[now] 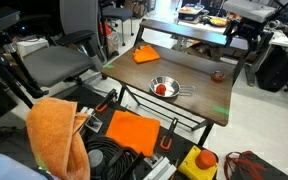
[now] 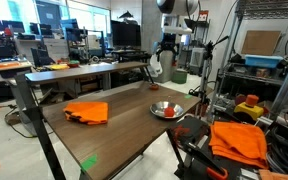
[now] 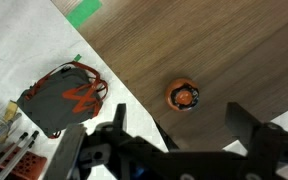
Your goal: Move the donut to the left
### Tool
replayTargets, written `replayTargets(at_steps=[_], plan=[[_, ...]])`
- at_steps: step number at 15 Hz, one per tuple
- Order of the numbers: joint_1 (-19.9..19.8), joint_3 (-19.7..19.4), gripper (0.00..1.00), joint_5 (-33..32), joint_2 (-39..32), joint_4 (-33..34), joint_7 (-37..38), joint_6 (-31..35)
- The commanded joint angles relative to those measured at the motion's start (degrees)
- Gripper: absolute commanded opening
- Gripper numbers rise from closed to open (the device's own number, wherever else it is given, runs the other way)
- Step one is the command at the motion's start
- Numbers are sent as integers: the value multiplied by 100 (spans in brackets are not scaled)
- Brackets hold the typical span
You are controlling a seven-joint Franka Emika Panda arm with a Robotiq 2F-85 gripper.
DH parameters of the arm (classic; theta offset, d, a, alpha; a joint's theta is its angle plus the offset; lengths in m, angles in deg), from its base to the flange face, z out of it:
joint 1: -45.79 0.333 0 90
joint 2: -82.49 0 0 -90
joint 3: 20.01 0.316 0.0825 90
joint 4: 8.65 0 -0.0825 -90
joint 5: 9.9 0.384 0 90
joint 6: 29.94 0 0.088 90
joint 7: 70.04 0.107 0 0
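The donut near the table's far corner is my next target, so next my gripper moves down to it and grabs the outer sides of the donut (image 1: 218, 76) (image 3: 182, 95) across its full width.
The donut (image 3: 184, 96) is a small reddish-brown ring with an orange middle, lying on the wooden table (image 3: 234, 50) near its edge. It also shows in an exterior view (image 1: 217, 75) close to the table's far corner. My gripper (image 3: 176, 120) is open and empty, hovering above the table, and in the wrist view the donut lies just beyond the gap between its two dark fingers. The arm shows in both exterior views (image 1: 244, 35) (image 2: 164, 62), raised above that end of the table.
A metal pan (image 1: 164, 88) holding a red-orange thing stands mid-table. A folded orange cloth (image 1: 146, 55) lies further along. A green tape mark (image 3: 82, 13) is near the table edge. A red and black bag (image 3: 64, 95) lies on the floor.
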Motion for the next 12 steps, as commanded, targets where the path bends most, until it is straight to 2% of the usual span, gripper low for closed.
replayTargets(at_steps=[1, 5, 12], plan=[[126, -81, 100, 337, -1060, 1400, 500, -435], [177, -65, 100, 522, -1950, 2477, 1048, -820], [-8, -38, 100, 620, -3296, 4249, 1953, -1752]])
